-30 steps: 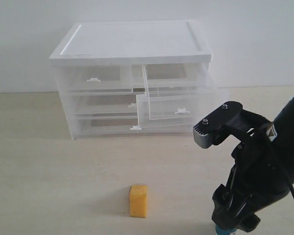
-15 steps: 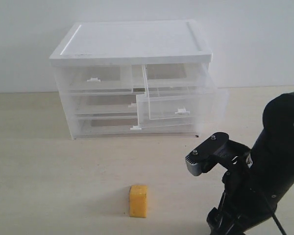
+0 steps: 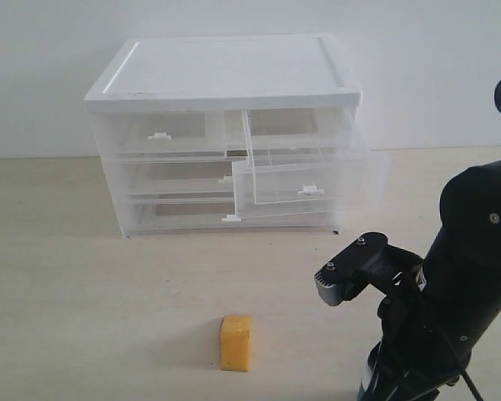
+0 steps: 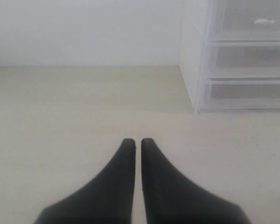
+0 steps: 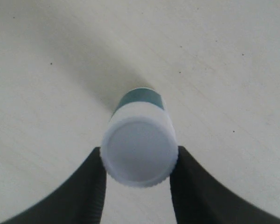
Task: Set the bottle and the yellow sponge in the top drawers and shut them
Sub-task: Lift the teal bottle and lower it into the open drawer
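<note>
Next, I release the bottle from my right gripper inside the pulled-out top drawer (image 3: 268,187), near the side closest to the cabinet's middle.
In the right wrist view, the bottle (image 5: 139,149) stands upright on the table, its wide white cap facing the camera and a strip of teal body showing behind it. My right gripper (image 5: 140,155) is shut on the bottle, one finger pressed to each side of the cap. The yellow sponge (image 3: 235,342) lies alone on the table in front of the cabinet, left of my right arm (image 3: 451,292). The right top drawer (image 3: 311,177) is pulled out; the left top drawer (image 3: 162,134) is pushed in. My left gripper (image 4: 137,142) is shut on nothing, high over bare table.
The white-topped cabinet (image 3: 225,71) stands at the back against the wall, with two full-width clear drawers (image 3: 171,209) below the top pair. In the left wrist view the cabinet's side (image 4: 193,56) is ahead of the fingers, with open table between.
My right arm has dropped down toward the table at the lower right, bringing its wrist low over the bottle. Sponge and drawers have not moved.
</note>
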